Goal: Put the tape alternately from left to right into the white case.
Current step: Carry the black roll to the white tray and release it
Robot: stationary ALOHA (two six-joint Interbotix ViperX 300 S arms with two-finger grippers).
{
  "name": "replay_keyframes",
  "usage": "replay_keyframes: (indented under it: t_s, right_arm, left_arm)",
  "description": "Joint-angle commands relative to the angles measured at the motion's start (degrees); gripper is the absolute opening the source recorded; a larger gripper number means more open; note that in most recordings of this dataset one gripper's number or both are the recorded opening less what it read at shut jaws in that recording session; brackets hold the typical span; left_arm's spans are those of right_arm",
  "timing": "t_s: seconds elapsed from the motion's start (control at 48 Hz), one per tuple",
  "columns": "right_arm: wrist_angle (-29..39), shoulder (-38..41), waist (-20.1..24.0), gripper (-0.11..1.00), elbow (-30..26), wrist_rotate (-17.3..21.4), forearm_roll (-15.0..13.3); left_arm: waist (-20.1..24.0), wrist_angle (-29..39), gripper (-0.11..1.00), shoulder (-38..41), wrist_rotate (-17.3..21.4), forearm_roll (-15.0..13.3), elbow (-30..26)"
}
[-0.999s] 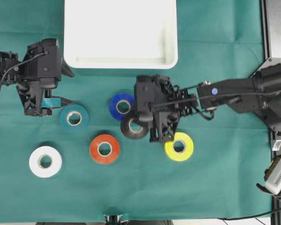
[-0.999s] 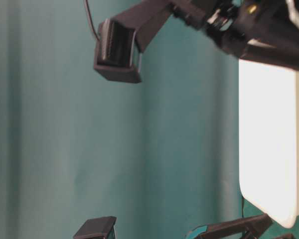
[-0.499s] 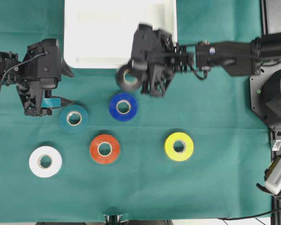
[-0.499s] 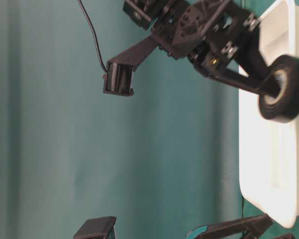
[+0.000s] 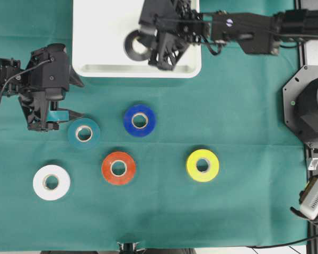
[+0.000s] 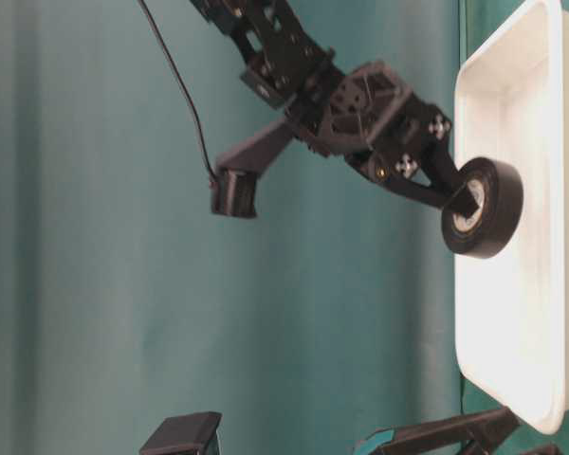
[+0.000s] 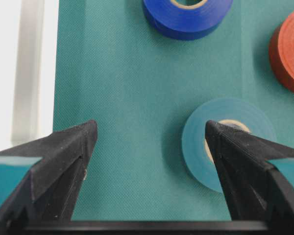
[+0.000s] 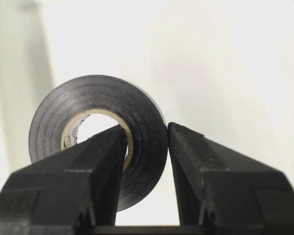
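Next, my right gripper puts the black tape down on the far part of the white case's bottom point(image 5: 133, 16), straight beyond the blue tape.
The black tape point(image 5: 133, 45) point(image 6: 486, 210) point(image 8: 149, 142) hangs flat over the white case point(image 5: 138, 72) point(image 6: 522, 379). My right gripper point(image 5: 146, 44) point(image 8: 146, 129) is shut on it, one finger through the core and one outside the ring. On the green cloth lie the teal tape point(image 5: 84, 133) point(image 7: 195, 143), blue tape point(image 5: 139, 120) point(image 7: 186, 22), red-orange tape point(image 5: 118, 168) point(image 7: 288, 54), white tape point(image 5: 51, 182) and yellow tape point(image 5: 202, 165). My left gripper point(image 5: 76, 98) point(image 7: 150, 126) is open at the left, with one finger over the teal roll's core and nothing between its fingers.
The case's rim point(image 7: 28, 73) shows at the left of the left wrist view. Grey equipment point(image 5: 314, 32) and the right arm's base point(image 5: 307, 106) stand along the table's right edge. A green cloth point(image 5: 244, 201) covers the table.
My right gripper has lifted the black tape from beside the blue roll and carried it up over the white case. The left arm has not moved.
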Motion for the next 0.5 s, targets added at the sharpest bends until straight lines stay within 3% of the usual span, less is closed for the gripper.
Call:
replay_keyframes:
  t_s: [0.0, 0.479]
  right_arm:
    - [-0.53, 0.09, -1.49, 0.02, -2.29, -0.09, -0.88]
    - [-2.55, 4.31, -7.56, 0.02, -6.24, -0.18, -3.60]
  left_arm:
    - [-0.09, -0.26, 0.93, -0.53, -0.09, -0.09, -0.53]
    - [-0.09, -0.26, 0.93, -0.53, -0.09, -0.09, -0.44]
